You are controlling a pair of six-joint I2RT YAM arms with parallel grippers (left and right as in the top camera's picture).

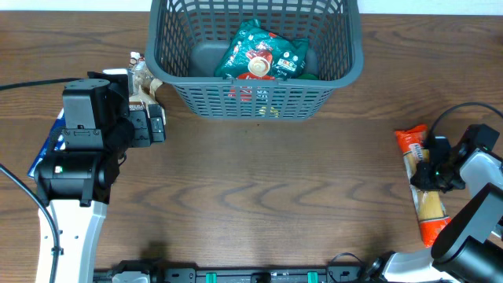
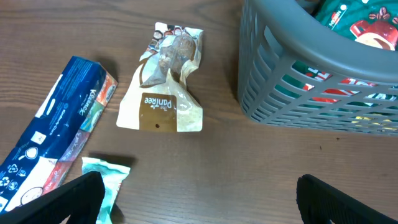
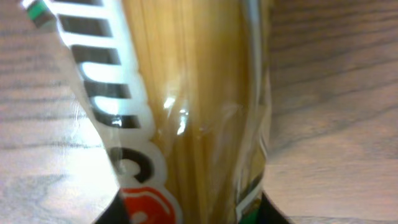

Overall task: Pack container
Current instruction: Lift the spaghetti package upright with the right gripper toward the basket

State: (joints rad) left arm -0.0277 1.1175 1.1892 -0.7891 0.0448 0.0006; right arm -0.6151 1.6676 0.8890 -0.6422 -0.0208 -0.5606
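Observation:
Next, I release the spaghetti packet, which still lies on the table, between the green coffee packets and the container's near side [image 1: 269, 82] with my right gripper.
The dark grey slotted container [image 1: 259, 98] stands at the back centre and holds green coffee packets [image 1: 259, 51]. Its near corner shows in the left wrist view [image 2: 298, 93]. My left gripper [image 1: 157, 122] is open and empty above the wood [image 2: 199, 199], left of the container. A beige Panilee bread packet [image 2: 163, 93] lies just beyond it. My right gripper [image 1: 431, 169] is at the far right, shut across a long spaghetti packet [image 1: 428, 208] with orange ends that lies on the table. The pasta fills the right wrist view [image 3: 199, 93] between the fingers [image 3: 189, 214].
A blue and red tissue pack [image 2: 56, 130] lies at the left table edge beside the left arm. A small pale green packet [image 2: 106, 177] lies by my left finger. Cables run along the left and right edges.

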